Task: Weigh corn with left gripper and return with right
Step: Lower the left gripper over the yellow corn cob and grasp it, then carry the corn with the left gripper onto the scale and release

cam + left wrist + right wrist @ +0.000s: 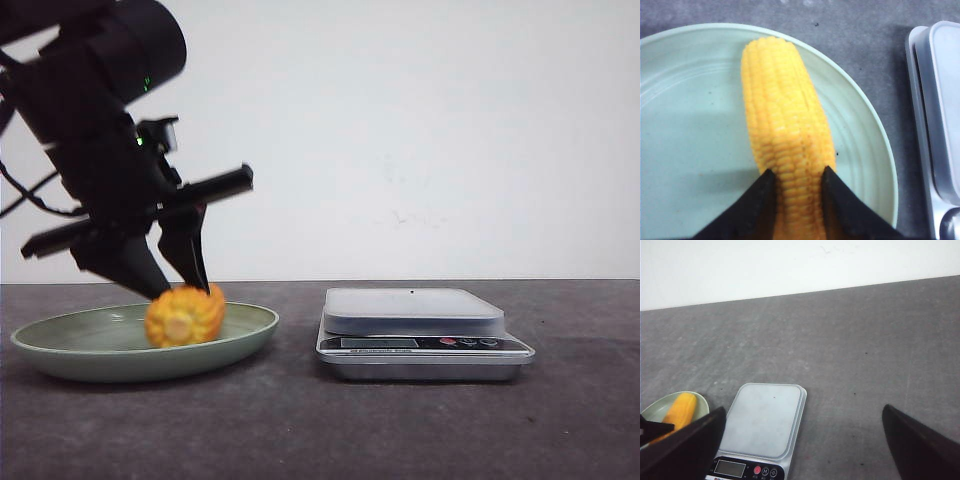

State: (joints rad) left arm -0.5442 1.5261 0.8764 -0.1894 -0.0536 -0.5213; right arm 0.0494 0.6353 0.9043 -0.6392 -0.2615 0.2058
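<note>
Next, my left gripper releases the corn on the center of the silver kitchen scale's bare platform [400, 301]. The corn is still in the pale green plate.
The orange-yellow corn [185, 316] lies in a pale green plate [60, 345] on the left of the table. My left gripper [180, 290] reaches down into the plate and its two black fingers are shut on the corn's sides [787, 145]. In the left wrist view the fingertips [767, 182] press against the cob on both sides. A silver kitchen scale [420, 330] stands to the right of the plate, its platform bare. My right gripper [802, 440] is open and empty, high above the table near the scale [762, 420]. The corn also shows in the right wrist view [680, 410].
The dark grey table [400, 430] runs back to a white wall. The scale's display and buttons [755, 471] face the front. The plate's rim [875, 130] lies close to the scale's edge [920, 100].
</note>
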